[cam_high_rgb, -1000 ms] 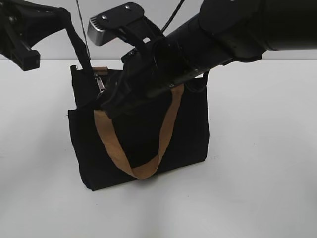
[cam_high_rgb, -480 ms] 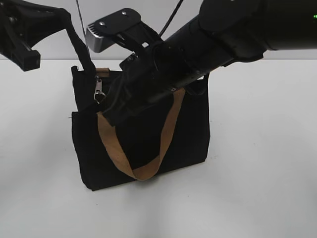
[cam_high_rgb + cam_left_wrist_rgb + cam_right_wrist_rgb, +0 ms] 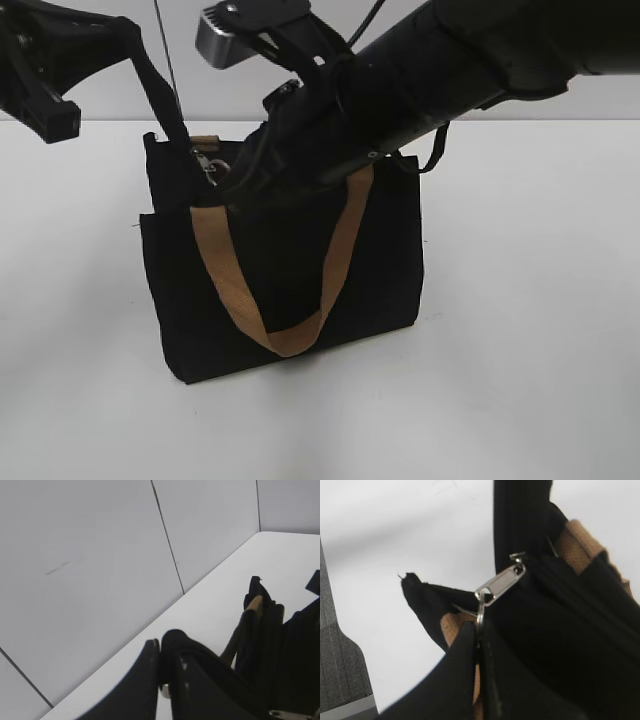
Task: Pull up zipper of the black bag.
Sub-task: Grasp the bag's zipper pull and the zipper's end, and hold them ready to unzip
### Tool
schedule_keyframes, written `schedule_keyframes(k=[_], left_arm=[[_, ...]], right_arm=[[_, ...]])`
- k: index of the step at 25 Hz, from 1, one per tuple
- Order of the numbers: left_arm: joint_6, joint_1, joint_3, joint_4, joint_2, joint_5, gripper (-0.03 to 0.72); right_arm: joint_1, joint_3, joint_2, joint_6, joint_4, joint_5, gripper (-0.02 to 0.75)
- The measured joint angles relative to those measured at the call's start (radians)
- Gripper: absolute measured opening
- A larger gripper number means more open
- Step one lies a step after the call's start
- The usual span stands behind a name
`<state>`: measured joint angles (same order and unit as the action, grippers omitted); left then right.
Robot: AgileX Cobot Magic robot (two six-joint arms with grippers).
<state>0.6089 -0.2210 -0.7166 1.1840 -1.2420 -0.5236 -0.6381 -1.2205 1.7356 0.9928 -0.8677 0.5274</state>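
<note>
Next, I release the pull tab with my right gripper atop the bag by the tan strap end [image 3: 327, 152] farthest from my left gripper.
The black bag [image 3: 290, 270] stands upright on the white table, a tan strap handle [image 3: 340, 260] hanging down its front. My right gripper [image 3: 225, 185] reaches across to the bag's top left corner. In the right wrist view it [image 3: 480, 627] is shut on the ring of the zipper's silver pull tab [image 3: 500, 582], which also shows in the exterior view [image 3: 208, 163]. My left gripper [image 3: 125, 30] is up at the far left, shut [image 3: 162, 647] on a black fabric strip [image 3: 187, 645] that runs taut to the bag's corner. My right arm hides the zip line.
The white table [image 3: 530, 300] extends around the bag on all sides. A pale panelled wall [image 3: 100, 555] stands behind the table. My right arm and its wrist camera [image 3: 240, 25] hang over the bag's top.
My right arm has risen and shifted slightly right, still gripping the pull tab, which now sits higher by the bag's top edge. My left arm has not moved.
</note>
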Motion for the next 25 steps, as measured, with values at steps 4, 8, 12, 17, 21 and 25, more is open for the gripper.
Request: schedule_keyframes(k=[4,8,12,17,21,25], left_arm=[[0.000,0.000,0.000,0.000,0.000,0.002,0.022],[0.000,0.000,0.000,0.000,0.000,0.002,0.022],[0.000,0.000,-0.001,0.000,0.000,0.002,0.022],[0.000,0.000,-0.001,0.003,0.000,0.002,0.022],[0.000,-0.002,-0.001,-0.015,0.003,-0.004,0.022],[0.000,-0.002,-0.001,-0.039,0.030,-0.007,0.022]], right_arm=[[0.044,0.000,0.000,-0.050,0.002,0.004,-0.001],[0.087,0.000,-0.010,-0.105,0.004,0.011,-0.001],[0.131,0.000,-0.041,-0.150,0.004,0.013,-0.001],[0.188,0.000,-0.054,-0.196,-0.005,0.052,-0.001],[0.216,0.000,-0.056,-0.216,-0.019,0.102,-0.001],[0.223,0.000,-0.057,-0.231,-0.026,0.124,-0.001]])
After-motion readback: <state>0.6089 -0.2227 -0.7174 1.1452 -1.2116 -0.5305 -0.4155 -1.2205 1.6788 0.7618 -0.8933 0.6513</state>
